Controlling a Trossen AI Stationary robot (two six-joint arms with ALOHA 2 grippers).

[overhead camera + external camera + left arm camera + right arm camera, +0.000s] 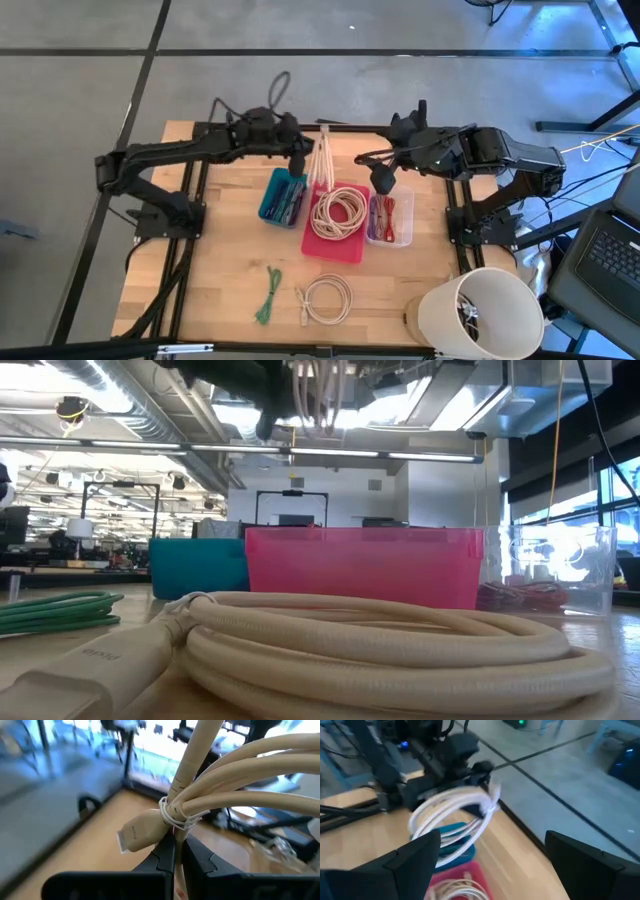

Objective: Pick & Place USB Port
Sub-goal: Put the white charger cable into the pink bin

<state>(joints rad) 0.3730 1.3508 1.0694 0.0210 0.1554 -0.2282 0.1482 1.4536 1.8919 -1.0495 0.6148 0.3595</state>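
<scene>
My left gripper needs to lower the coiled cream USB cable to the pink bin before letting go, and it will rest on the other cream coil in the pink bin (pixel 340 211).
My left gripper (pixel 303 157) is shut on a coiled cream USB cable (pixel 322 160) and carries it above the far ends of the teal bin (pixel 283 197) and the pink bin (pixel 335 222). In the left wrist view the coil's plug (pixel 136 835) sticks out beside the fingers. In the low view the coil (pixel 320 390) hangs at the picture's top. My right gripper (pixel 384 175) hovers open above the far end of the clear bin (pixel 392 220), with nothing between its fingers (pixel 415 862). My left gripper pinches the coil's bundled strands just below the white tie (pixel 176 826) between its two shut fingers (pixel 162 857). The fingers come nearly level from the table's left. The coil is lifted clear of the bins, and its loops (pixel 452 810) stretch away from the fingers.
The pink bin holds another cream coil (pixel 338 212), the teal bin blue cables, the clear bin red ones (pixel 388 215). A green cable (pixel 268 295) and a cream coil (pixel 326 300) lie on the near table. A white cylinder (pixel 480 312) stands at the near right corner.
</scene>
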